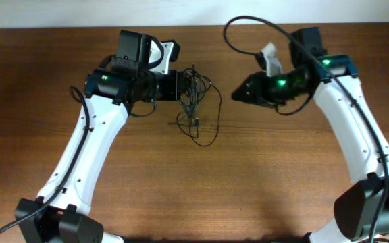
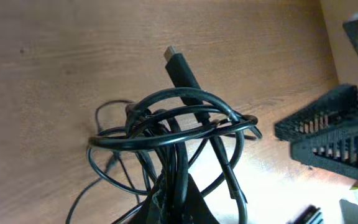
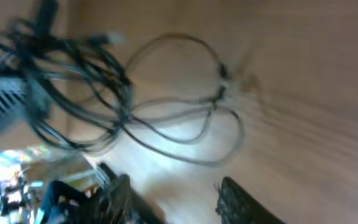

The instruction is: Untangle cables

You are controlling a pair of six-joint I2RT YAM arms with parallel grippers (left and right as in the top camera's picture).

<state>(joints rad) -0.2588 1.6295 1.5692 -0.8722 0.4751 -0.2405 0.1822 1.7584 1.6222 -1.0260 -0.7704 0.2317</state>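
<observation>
The bunched loops of the cables (image 1: 204, 84) (image 3: 114, 90) are on the side of the tangle across from my left gripper. Next, my right gripper closes on them.
The cables (image 1: 196, 102) are thin black cords in a loose tangle held up above the brown table, with loops trailing toward the front. My left gripper (image 1: 181, 86) is shut on a bunch of the cords at the tangle's left side. In the left wrist view the bundle (image 2: 173, 124) rises from my jaws (image 2: 180, 202), and one flat plug end (image 2: 178, 62) points away. My right gripper (image 1: 238, 93) is open and empty, a short way right of the tangle. The right wrist view is blurred and shows the cables (image 3: 104, 93) ahead of my open fingers (image 3: 179, 199).
The brown wooden table (image 1: 262, 175) fills the overhead view, with a pale wall strip along the far edge. The right arm's thick black cable (image 1: 262, 27) arcs above the table at the back. The right gripper shows at the right of the left wrist view (image 2: 334, 134).
</observation>
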